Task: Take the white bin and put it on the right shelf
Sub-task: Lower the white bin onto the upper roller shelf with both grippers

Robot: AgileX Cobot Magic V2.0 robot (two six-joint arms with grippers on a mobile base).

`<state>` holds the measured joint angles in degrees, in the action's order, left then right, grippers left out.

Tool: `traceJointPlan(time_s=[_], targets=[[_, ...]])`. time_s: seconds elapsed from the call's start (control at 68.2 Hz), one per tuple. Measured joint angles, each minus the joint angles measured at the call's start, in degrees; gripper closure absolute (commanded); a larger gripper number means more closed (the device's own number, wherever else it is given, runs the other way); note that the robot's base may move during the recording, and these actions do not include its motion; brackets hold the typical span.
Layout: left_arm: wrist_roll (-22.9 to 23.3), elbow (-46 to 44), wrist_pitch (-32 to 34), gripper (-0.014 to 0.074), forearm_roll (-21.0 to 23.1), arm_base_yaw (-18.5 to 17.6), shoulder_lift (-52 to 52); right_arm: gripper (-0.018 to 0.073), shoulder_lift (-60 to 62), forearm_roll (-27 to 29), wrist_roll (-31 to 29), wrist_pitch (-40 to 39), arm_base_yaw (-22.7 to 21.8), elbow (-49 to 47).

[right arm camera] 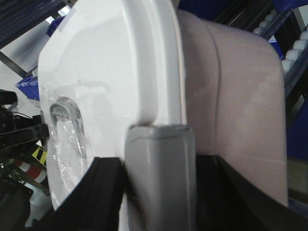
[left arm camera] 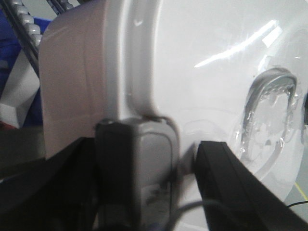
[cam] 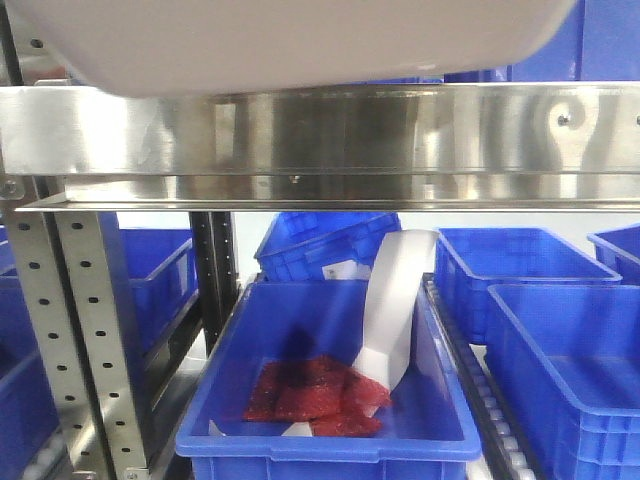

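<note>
Next, I let go of the white bin with my right gripper behind the shiny rail above the crate with red packets [cam: 303, 78].
The white bin [cam: 300, 40] fills the top of the front view, its pale underside hanging just over the shiny front rail of the right shelf [cam: 400, 140]. In the left wrist view the bin [left arm camera: 192, 57] shows its glossy lid and recessed handle, and my left gripper [left arm camera: 154, 161] is shut round the grey latch [left arm camera: 156, 149] on its rim. The right wrist view has the bin [right arm camera: 110, 62] with its pinkish side turned right; my right gripper [right arm camera: 161, 166] is shut on the other grey latch [right arm camera: 161, 159], a black finger tight on each side.
Below the rail stand several blue crates; the middle one [cam: 440, 440] holds red packets [cam: 310, 395] and a white curved strip [cam: 395, 310]. Perforated upright posts [cam: 85, 340] rise at the left. Roller tracks [cam: 495, 420] run between the crates.
</note>
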<state>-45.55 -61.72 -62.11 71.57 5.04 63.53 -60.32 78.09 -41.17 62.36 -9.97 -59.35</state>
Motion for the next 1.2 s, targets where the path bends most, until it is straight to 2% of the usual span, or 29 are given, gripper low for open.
traceJointPlan(time_s=[0.205,0.426,0.587,0.792,1.203], targets=[[-1.7,-8.25,-0.06,0.0335,1.43,-1.58,10.02,0.022,-7.95,2.17,0.0,-0.21,0.0,-5.44],[-1.95,-17.74,4.43,0.0335,1.43,-5.0,20.12,0.022,-16.18,2.31,0.0,-4.68,1.79,-10.32],[-1.94,-22.31,6.39,0.0335,3.06,-5.39,25.24,0.022,-21.77,4.93,0.0,-6.45,2.41,-14.67],[-2.05,-24.11,10.86,0.0335,7.73,-6.0,28.43,0.022,-27.98,10.36,0.0,-6.95,2.55,-19.52],[-2.05,-24.11,16.79,0.0332,9.91,-6.81,32.94,0.0216,-34.34,10.99,0.0,-7.91,3.4,-20.28]])
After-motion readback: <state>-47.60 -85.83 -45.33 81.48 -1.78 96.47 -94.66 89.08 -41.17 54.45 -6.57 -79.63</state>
